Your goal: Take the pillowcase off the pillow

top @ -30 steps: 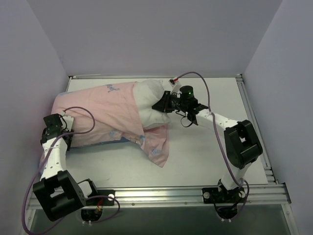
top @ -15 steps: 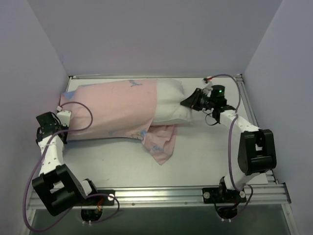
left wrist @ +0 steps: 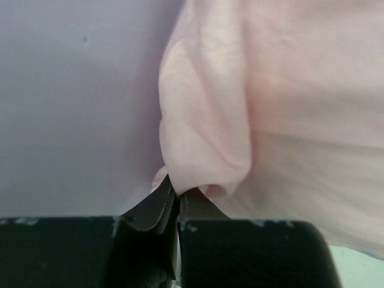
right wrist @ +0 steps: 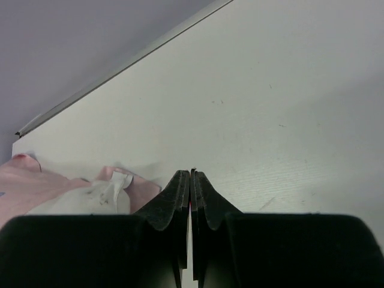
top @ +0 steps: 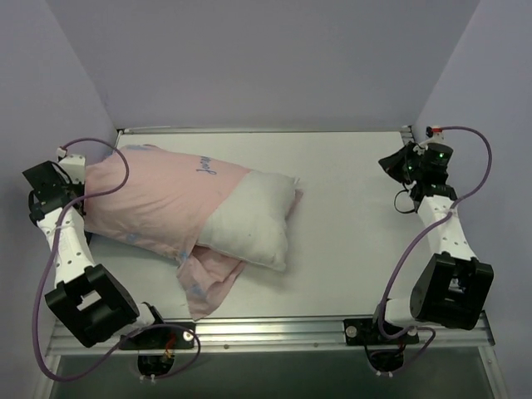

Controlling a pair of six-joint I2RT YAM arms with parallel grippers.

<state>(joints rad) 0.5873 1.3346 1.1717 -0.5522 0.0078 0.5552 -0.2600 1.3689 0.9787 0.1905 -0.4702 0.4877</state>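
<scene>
My left gripper will take the pillowcase [top: 233,181] near its opening while my right gripper holds the pillow's white end, as the pillowcase's corner is already at the purple wall.
The pillowcase [top: 158,195], pale pink side out, covers the left part of the pillow [top: 249,220]. The pillow's white right end sticks out and lies diagonally at the table's middle. A loose flap of the pillowcase [top: 208,278] with blue print lies in front. My left gripper [top: 81,177] is at the far left, shut on a bunched corner of the pillowcase [left wrist: 204,138], as its wrist view [left wrist: 175,191] shows. My right gripper [top: 389,162] is shut and empty at the far right, well away from the pillow. In its wrist view [right wrist: 191,173] the pillow's corner [right wrist: 96,195] lies far off at the left.
The purple left wall [left wrist: 78,90] is close behind my left gripper. The white table [top: 357,241] has a metal rail along the front [top: 291,328] and right edge [top: 436,241]. The right arm's cable [top: 478,166] loops beside the right wall.
My right gripper has lost the pillow's end and swung to the far right. My left gripper has pulled the pillowcase left and back. The pillow now lies diagonally, more exposed.
</scene>
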